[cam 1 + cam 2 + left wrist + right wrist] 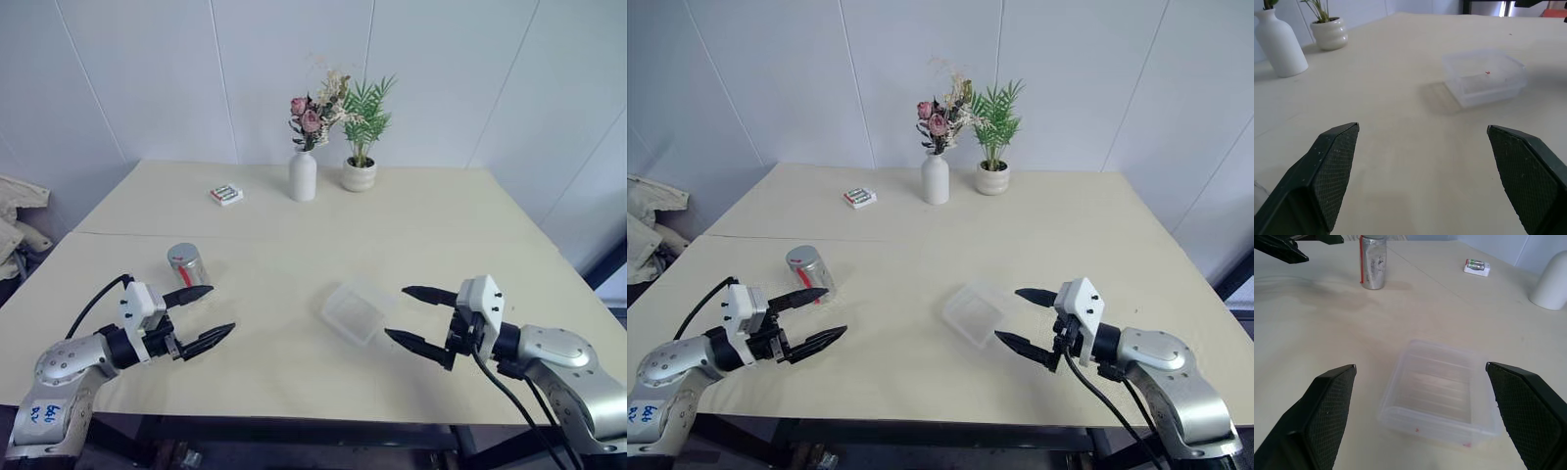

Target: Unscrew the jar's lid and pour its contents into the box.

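Observation:
My left gripper needs to close on the jar's silvery-grey body (pixel 191 273), under the grey lid, with one finger on each side of the red stripe.
The silvery-grey jar (pixel 186 265) with a red stripe stands upright on the table's left half, its grey lid (pixel 182 253) on top. My left gripper (pixel 221 309) hovers open just in front and to the right of the jar, apart from it, with nothing between its fingers. The translucent box (pixel 358 311) lies near the table's middle front. My right gripper (pixel 396 311) is open right beside the box's right side, pointing at it and holding nothing. The right wrist view shows the box (pixel 1440 394) close ahead and the jar (pixel 1373 262) farther off.
At the back of the table (pixel 460 225) stand a white vase (pixel 303 174) with flowers and a small potted plant (pixel 359 173). A green-and-white pack (pixel 226 194) lies back left. A bundle of cloth (pixel 15 225) sits beyond the left edge.

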Controlling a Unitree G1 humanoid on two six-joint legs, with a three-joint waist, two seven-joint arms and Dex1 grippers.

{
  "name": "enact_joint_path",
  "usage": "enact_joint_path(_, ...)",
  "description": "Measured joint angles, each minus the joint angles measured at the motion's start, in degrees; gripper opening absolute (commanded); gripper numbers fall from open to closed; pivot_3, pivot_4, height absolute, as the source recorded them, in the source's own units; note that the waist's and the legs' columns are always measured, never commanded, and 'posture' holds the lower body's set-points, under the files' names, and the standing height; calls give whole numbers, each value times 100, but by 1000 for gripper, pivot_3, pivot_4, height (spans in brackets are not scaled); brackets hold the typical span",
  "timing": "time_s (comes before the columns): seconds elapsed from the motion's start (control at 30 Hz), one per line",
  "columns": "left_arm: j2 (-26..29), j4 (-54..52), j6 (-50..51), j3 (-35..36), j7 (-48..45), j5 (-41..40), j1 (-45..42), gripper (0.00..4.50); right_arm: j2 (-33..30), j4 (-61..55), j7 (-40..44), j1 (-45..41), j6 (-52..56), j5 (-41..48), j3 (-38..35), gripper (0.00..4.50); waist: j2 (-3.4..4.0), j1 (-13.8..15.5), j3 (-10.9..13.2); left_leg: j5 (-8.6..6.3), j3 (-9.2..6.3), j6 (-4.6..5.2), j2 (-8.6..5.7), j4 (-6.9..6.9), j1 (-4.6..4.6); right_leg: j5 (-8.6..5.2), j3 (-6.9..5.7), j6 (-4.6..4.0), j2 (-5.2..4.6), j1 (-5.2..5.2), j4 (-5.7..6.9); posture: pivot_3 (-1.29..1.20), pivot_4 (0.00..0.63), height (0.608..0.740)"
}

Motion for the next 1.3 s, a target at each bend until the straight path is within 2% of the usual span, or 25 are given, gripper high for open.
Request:
enact_joint_path(0.17,5,-278,51,61,79,1,267,4475,218,454,197,-393,-195,-88,318,4500,0,14,0,1,0,-1,0,2,1,-8,-1,-15,0,0,2,0,150,740)
enact_joint_path(0.3,-113,-634,133,328,498,-3,646,4475,461,804,351,-772,-281,-160,555,4500,0,-21,0,1,1,-1,1,2,0,-5,2,-10,-1,-1,1,0,150,740)
enact_joint_path(0.37,-489,-891,116,544,962,25,977,4475,649,1000,436,-1045,-375,-200,670,4500,1,-36,0,0,0,0,1,1,1,5,1,9,-3,-1,5,0,150,740)
enact_joint_path(0.47,-1389,-1146,128,760,2068,186,1296,4475,929,1263,543,-1464,-489,-212,841,4500,0,2,0,0,-8,-1,2,7,3,21,-5,38,0,-2,13,0,150,740)
enact_joint_path(0.53,-1694,-1253,156,777,2668,351,1340,4475,1082,1273,585,-1632,-533,-212,924,4500,-2,33,-1,2,-17,-4,3,12,2,23,-12,42,6,-1,20,0,150,740)
enact_joint_path(0.7,-2573,-797,-187,682,4308,1334,552,4475,1665,1564,591,-2247,-628,-231,1151,4500,0,46,-2,18,-16,-1,-10,29,0,29,-7,32,4,9,14,0,150,740)
enact_joint_path(0.8,-2581,-265,-297,580,4536,1501,44,4475,1737,1615,650,-2503,-685,-263,1203,4500,-4,33,-5,20,-15,-2,-11,31,0,30,-7,29,4,10,13,0,150,740)
enact_joint_path(1.07,-2418,1038,-695,250,4483,1678,-937,4475,1913,1618,599,-2520,-755,-328,1240,4500,-5,5,-5,15,-14,-8,-8,12,-2,43,-9,56,6,-5,19,0,150,740)
enact_joint_path(1.3,-2318,1922,-969,191,4521,1779,-1487,4475,1937,1415,470,-2486,-746,-329,1249,4500,-5,18,-5,14,-14,-10,-8,10,-3,43,-9,59,7,-7,20,0,150,740)
